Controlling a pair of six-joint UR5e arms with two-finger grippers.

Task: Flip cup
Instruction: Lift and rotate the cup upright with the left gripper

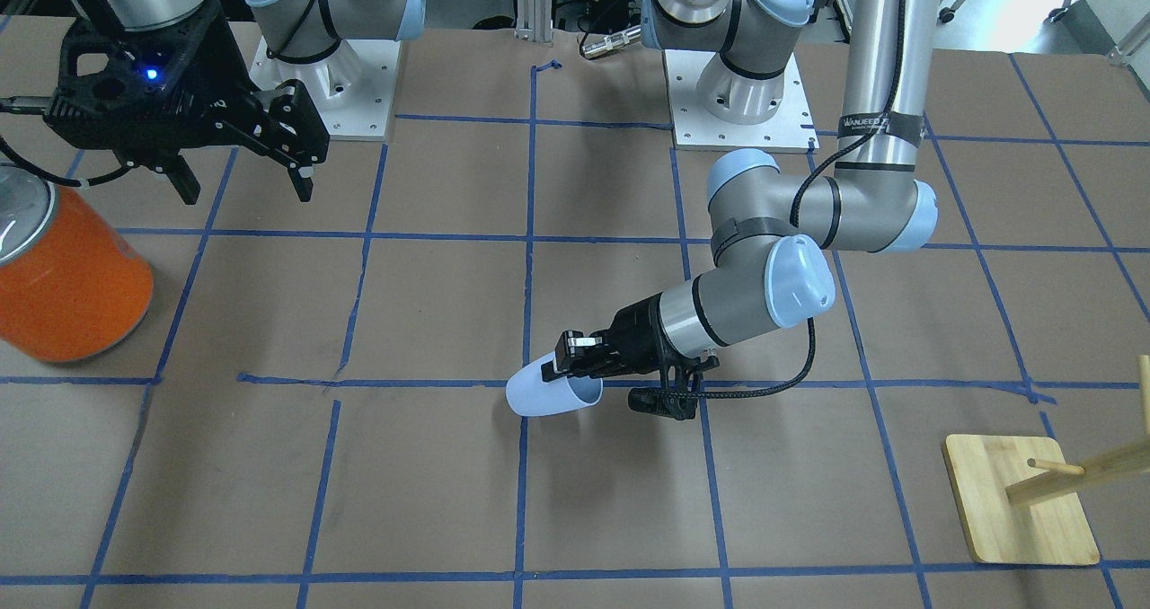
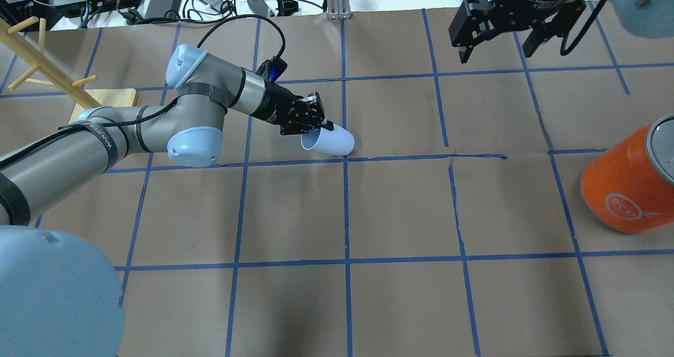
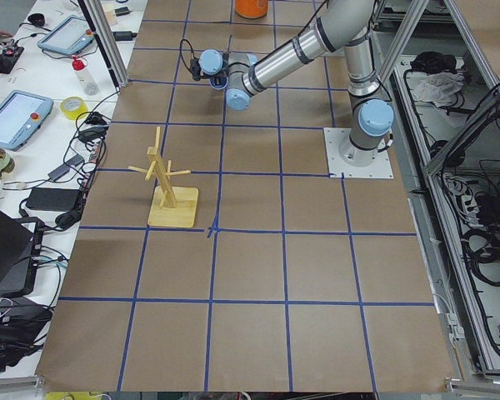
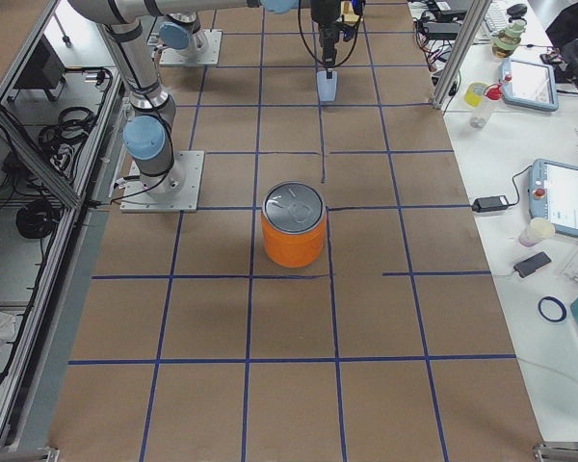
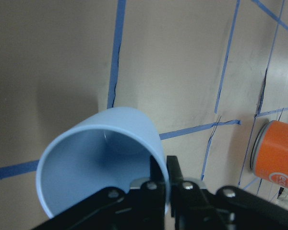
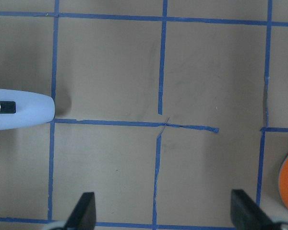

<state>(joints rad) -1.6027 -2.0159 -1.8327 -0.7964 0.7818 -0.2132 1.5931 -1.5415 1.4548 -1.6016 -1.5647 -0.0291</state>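
Next, I release the cup from my left gripper on the brown paper inside the tape square [image 1: 808, 489] beside the wooden peg rack.
The cup [image 1: 544, 397] is a pale blue-white tumbler held on its side near the table's middle, mouth towards the left arm and base pointing away. My left gripper [image 1: 561, 369] is shut on its rim, one finger inside and one outside, as the left wrist view [image 5: 165, 178] shows. The cup also shows in the overhead view [image 2: 333, 141], the left wrist view [image 5: 101, 158] and the right wrist view [image 6: 25, 115]. I cannot tell whether it touches the paper. My right gripper [image 1: 247, 187] is open and empty, high above the table's far side [image 2: 497, 51].
A large orange can [image 1: 67, 277] with a silver top stands at the robot's right side [image 2: 626, 188]. A wooden peg rack [image 1: 1024, 501] stands on the robot's left [image 2: 42, 67]. Blue tape lines grid the brown paper table cover [image 2: 400, 204].
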